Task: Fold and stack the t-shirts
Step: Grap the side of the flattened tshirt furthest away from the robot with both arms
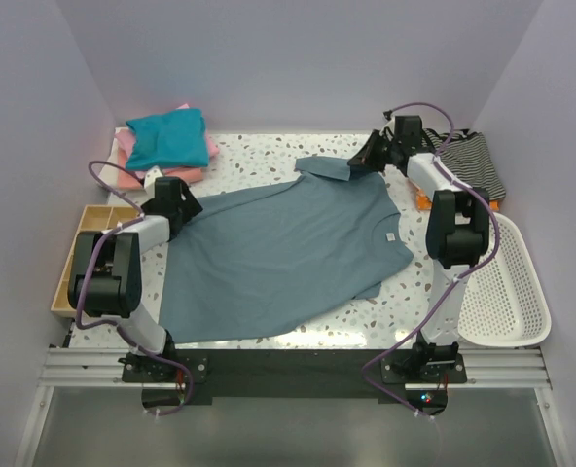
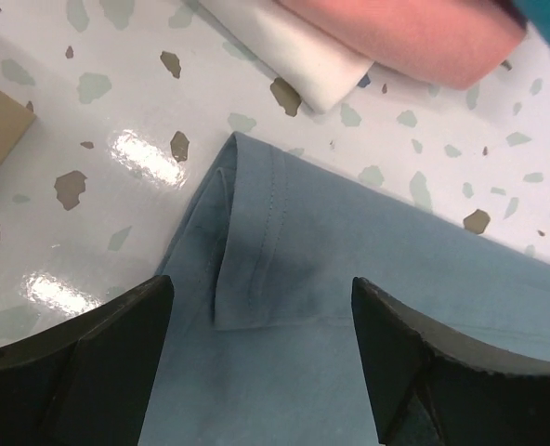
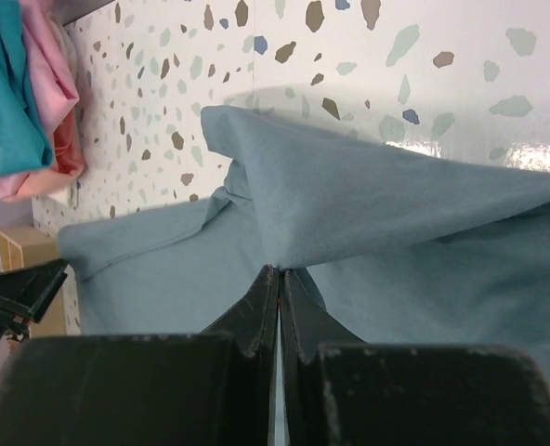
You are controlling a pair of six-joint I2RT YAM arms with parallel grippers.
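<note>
The shirt has a flap poking out at the back, so next my left gripper pinches the shirt's folded bottom hem [image 2: 261,209] before both grippers pull taut.
The slate-blue t-shirt [image 1: 283,253] lies spread on the speckled table, its white neck label at the right. My right gripper [image 1: 358,165] is shut on the shirt's far right sleeve [image 3: 368,200] and holds it lifted at the back. My left gripper [image 1: 183,208] is open, low over the shirt's folded bottom hem [image 2: 252,251], one finger on each side. Folded teal [image 1: 168,135], pink [image 1: 137,173] and white [image 2: 284,46] shirts are stacked at the back left.
A wooden compartment box [image 1: 86,253] stands at the left edge. A white mesh basket [image 1: 502,292] sits at the right, with a striped cloth [image 1: 468,161] behind it.
</note>
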